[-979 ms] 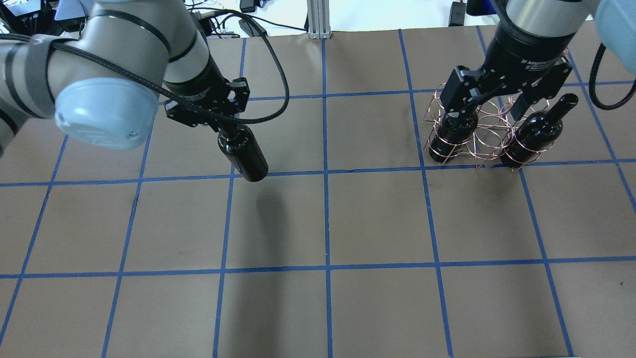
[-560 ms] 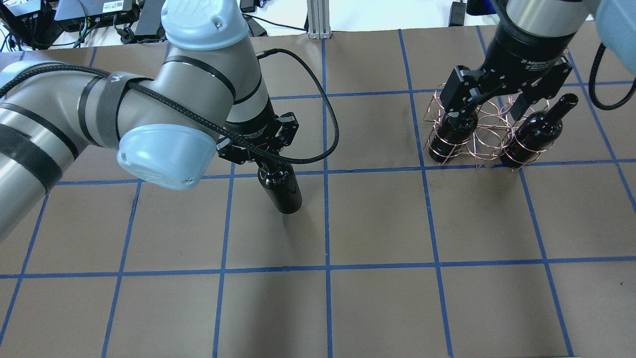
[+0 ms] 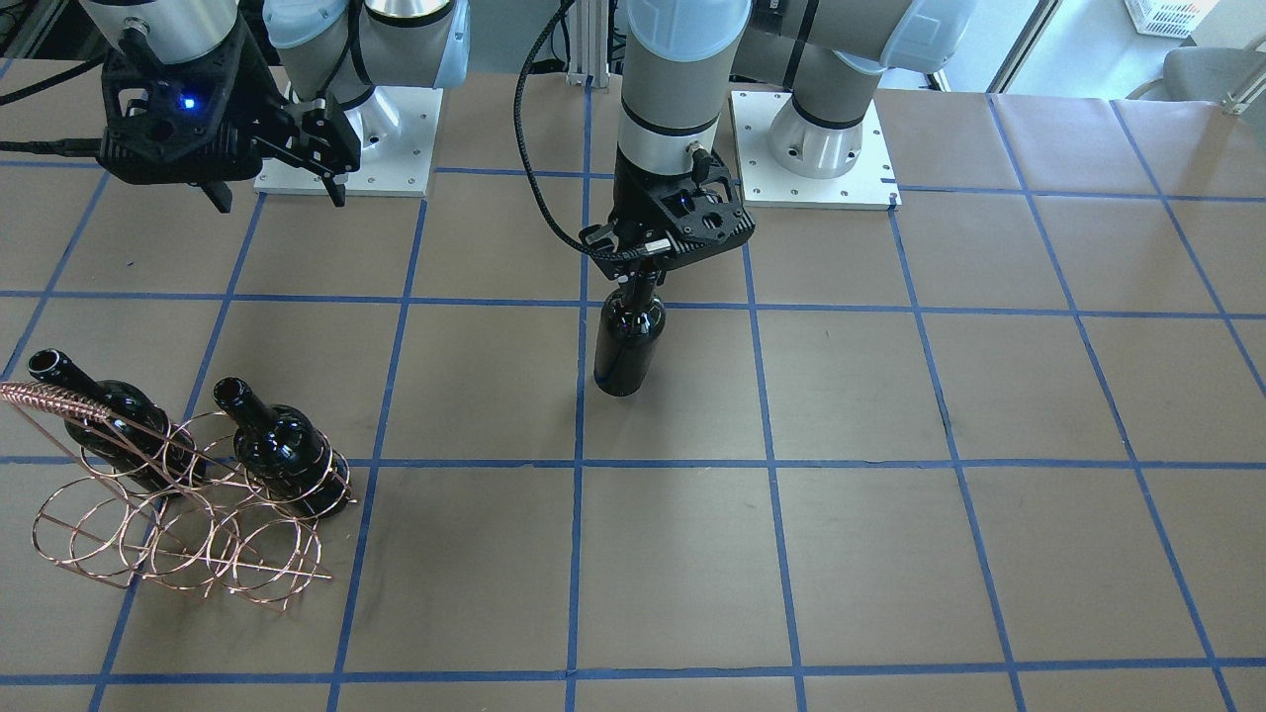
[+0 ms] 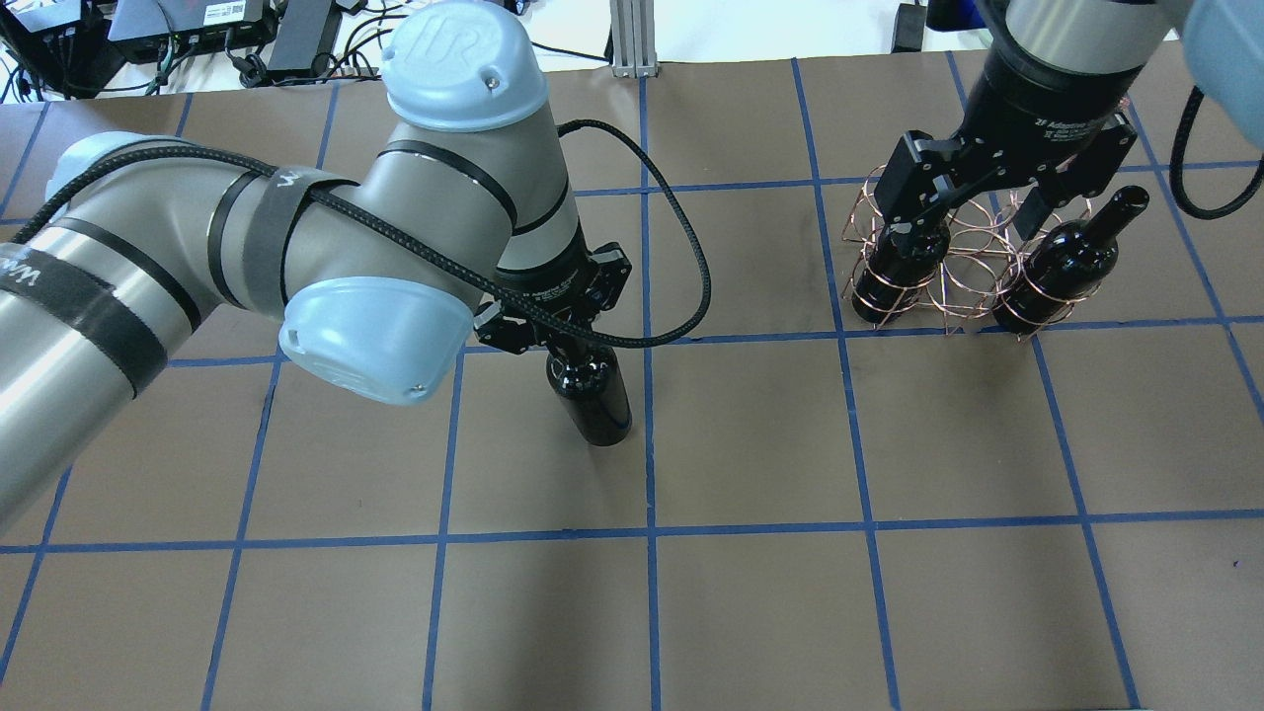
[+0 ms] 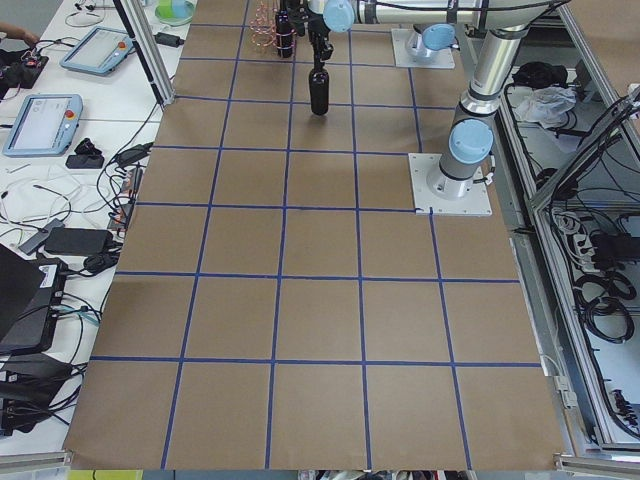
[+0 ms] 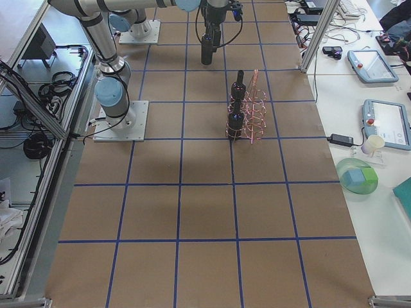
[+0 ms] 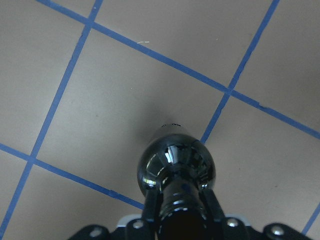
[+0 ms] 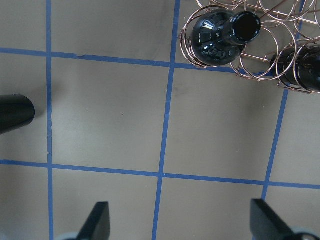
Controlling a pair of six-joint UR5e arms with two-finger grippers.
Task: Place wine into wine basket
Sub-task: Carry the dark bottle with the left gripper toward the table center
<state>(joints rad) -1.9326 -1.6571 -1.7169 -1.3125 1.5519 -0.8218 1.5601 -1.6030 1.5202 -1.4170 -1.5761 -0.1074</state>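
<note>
Next, my left gripper lets go of the wine bottle upright on the brown table (image 3: 617, 372), next to the blue tape line near the middle.
My left gripper (image 4: 555, 331) is shut on the neck of a dark glossy wine bottle (image 4: 594, 403) and holds it upright near the table's middle. The bottle also shows in the front view (image 3: 625, 341) and the left wrist view (image 7: 177, 162). The copper wire wine basket (image 4: 973, 265) stands at the far right with two more dark bottles in it (image 4: 904, 259) (image 4: 1065, 259). It also shows in the front view (image 3: 178, 529). My right gripper (image 4: 973, 209) is open and empty, hovering over bare table beside the basket.
The brown table top (image 4: 750, 612) carries a grid of blue tape lines. Cables and devices lie beyond the far edge (image 4: 247, 39). In the right wrist view the basket's wires (image 8: 252, 62) are at the top right and the held bottle's end (image 8: 12, 115) at the left edge.
My left arm has carried the bottle to the right and toward the near side, closer to the table's middle. The right gripper and the basket have not moved.
</note>
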